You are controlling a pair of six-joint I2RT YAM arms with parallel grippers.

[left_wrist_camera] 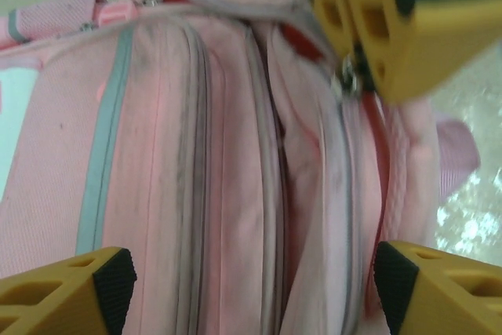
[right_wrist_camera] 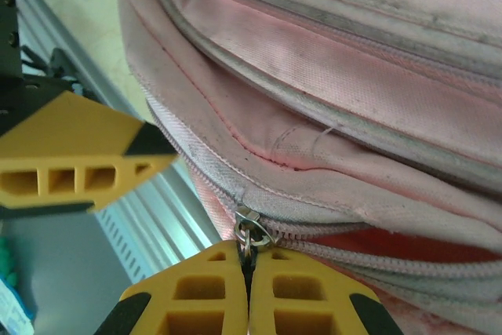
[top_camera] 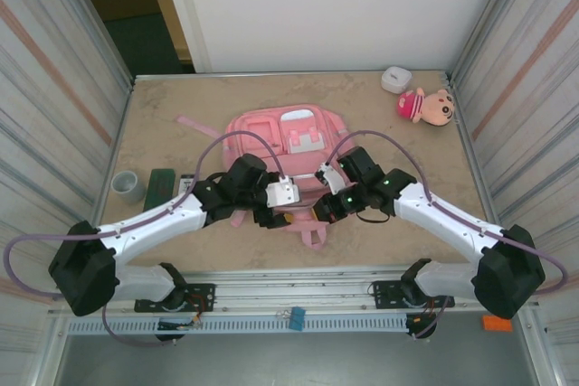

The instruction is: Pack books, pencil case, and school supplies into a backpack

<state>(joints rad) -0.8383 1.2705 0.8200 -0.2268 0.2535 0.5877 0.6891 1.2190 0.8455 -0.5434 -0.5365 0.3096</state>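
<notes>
The main opening gapes by the zipper pull and its seam lies loose, so the robot's left gripper will pinch that seam (left_wrist_camera: 345,249) while the right gripper pulls.
The pink backpack (top_camera: 282,137) lies flat in the middle of the table, its top toward the arms. My left gripper (left_wrist_camera: 252,288) is open, and its yellow fingers (left_wrist_camera: 70,284) straddle the backpack's zipped seams (left_wrist_camera: 196,154) without holding them. In the top view the left gripper (top_camera: 271,216) sits at the backpack's near edge. My right gripper (right_wrist_camera: 249,272) is shut on the metal zipper pull (right_wrist_camera: 249,234) of the backpack's main opening, where a red lining (right_wrist_camera: 408,245) shows. The right gripper (top_camera: 324,210) is close beside the left one. The books are out of view.
A grey cup (top_camera: 127,185) and a dark green oblong item (top_camera: 161,185) stand at the left of the table. A plush doll (top_camera: 427,106) and a small white box (top_camera: 395,79) sit at the back right. Metal walls close both sides, and a rail (top_camera: 289,282) runs along the near edge.
</notes>
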